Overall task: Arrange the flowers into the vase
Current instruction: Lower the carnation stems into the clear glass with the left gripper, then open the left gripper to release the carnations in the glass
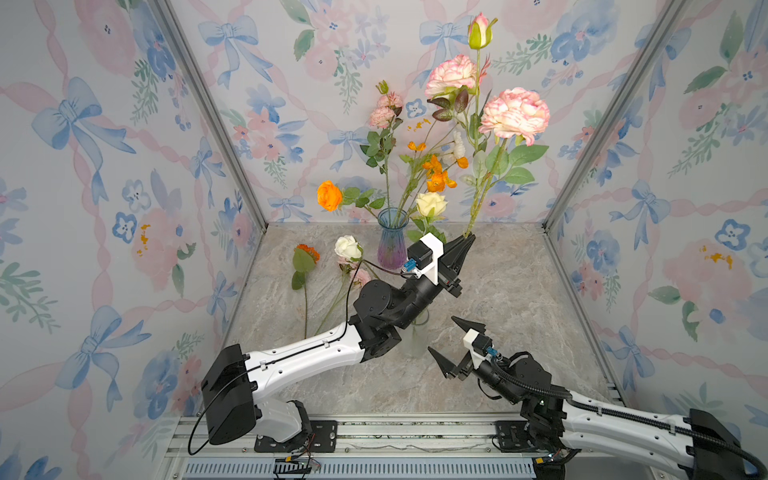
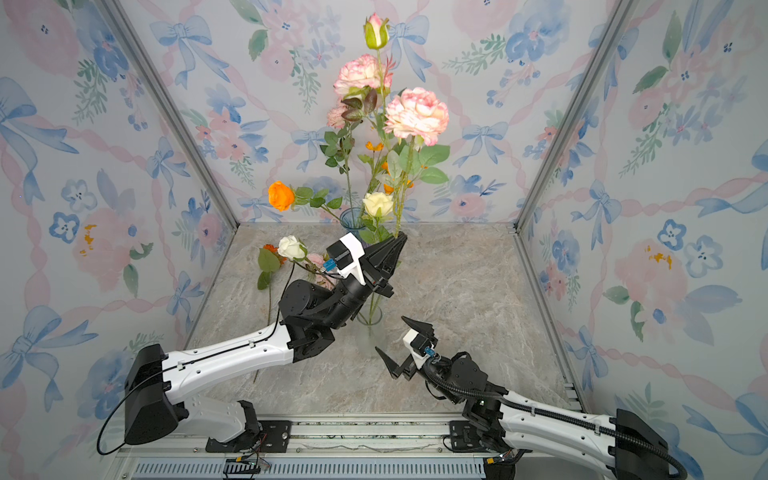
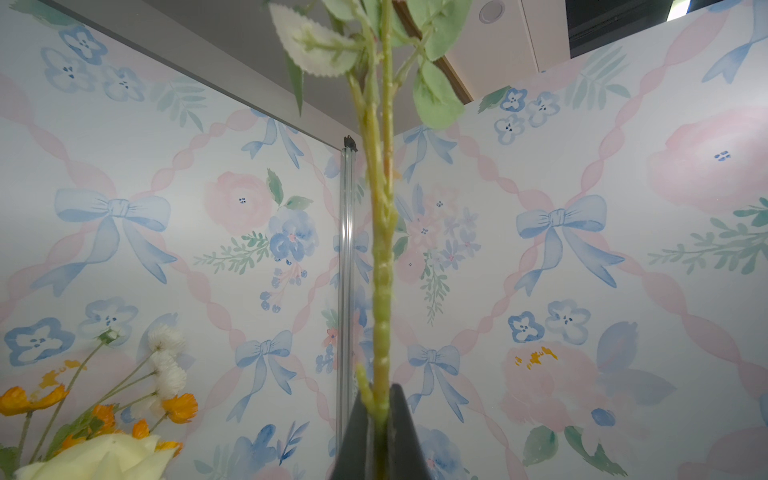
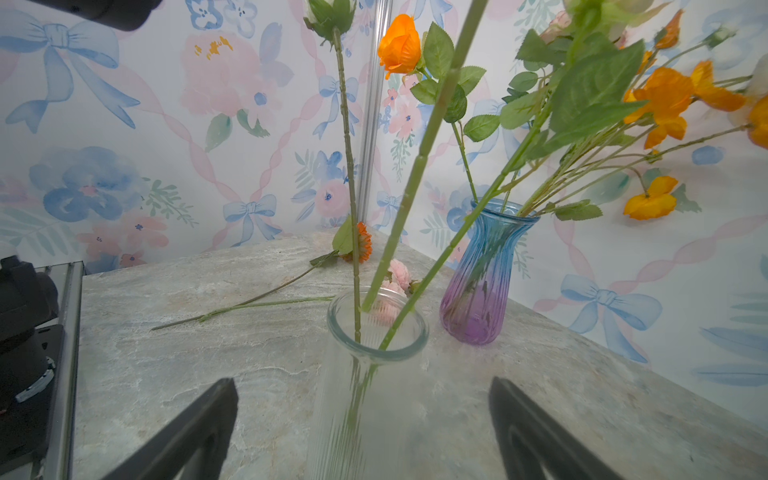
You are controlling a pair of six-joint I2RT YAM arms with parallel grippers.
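Next, my left gripper lets go of the green stem in the opening of the clear ribbed vase (image 1: 421, 320), next to the cream rose.
My left gripper (image 1: 467, 241) (image 3: 380, 395) is raised and shut on the green stem (image 3: 380, 257) of a tall spray of pink-and-white flowers (image 1: 515, 114). The stem runs down behind the arm towards a clear ribbed vase (image 4: 376, 332) (image 2: 370, 320), which holds three stems. A white rose (image 1: 348, 247) and a cream rose (image 1: 432, 203) rise nearby. My right gripper (image 1: 444, 334) (image 4: 363, 380) is open above the table, in front of that vase to the right, pointing towards it and apart from it. Behind it, a blue-and-purple vase (image 1: 392, 239) (image 4: 486, 270) holds an orange rose (image 1: 329, 195), poppies (image 1: 436, 174) and small carnations (image 1: 384, 110).
An orange sunflower (image 1: 307, 251) (image 4: 361, 247) and pink carnations (image 4: 399, 274) lie on the marble tabletop (image 1: 519, 299) at the back left, stems pointing forward. Wallpapered walls close in three sides. The metal rail (image 1: 374, 432) carrying the arm bases runs along the front.
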